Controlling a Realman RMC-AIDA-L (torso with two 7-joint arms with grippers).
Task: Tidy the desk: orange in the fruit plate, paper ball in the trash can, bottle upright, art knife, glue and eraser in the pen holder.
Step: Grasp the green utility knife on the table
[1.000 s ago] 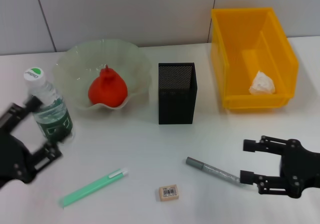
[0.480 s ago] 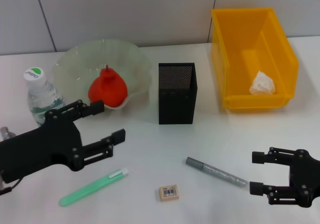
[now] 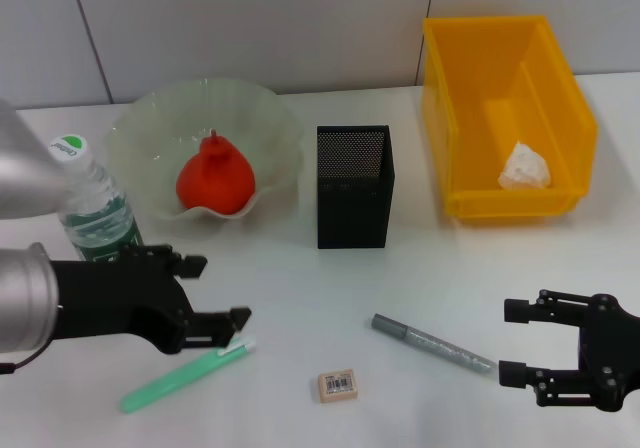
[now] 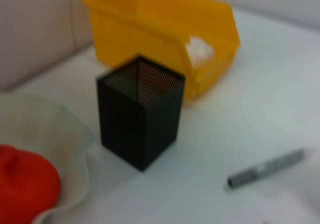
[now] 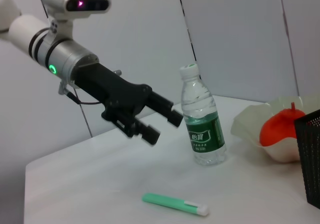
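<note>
The green stick's body [image 3: 206, 365], near its white end, is my left gripper's next hold.
The orange [image 3: 215, 180] lies in the fruit plate [image 3: 150, 118]. The paper ball [image 3: 523, 165] lies in the trash can [image 3: 470, 58]. The bottle [image 3: 92, 203] stands upright at the left. The pen holder [image 3: 355, 183] stands mid-table. A green pen-shaped stick [image 3: 185, 373], a grey pen-shaped tool [image 3: 432, 343] and the eraser [image 3: 337, 385] lie on the table in front. My left gripper [image 3: 218, 291] is open and empty, just above the green stick's white end. My right gripper [image 3: 510, 343] is open and empty, at the grey tool's right end.
The white table [image 3: 300, 288] runs back to a grey wall. The left wrist view shows the pen holder [image 4: 140, 111], the trash can [image 4: 160, 24] and the grey tool [image 4: 267, 168]. The right wrist view shows the left gripper [image 5: 162, 126], the bottle [image 5: 202, 121] and the green stick [image 5: 175, 204].
My left gripper stood around the bottle, then moved off to the right and down toward the green stick. The bottle stays upright. My right gripper shifted slightly right.
</note>
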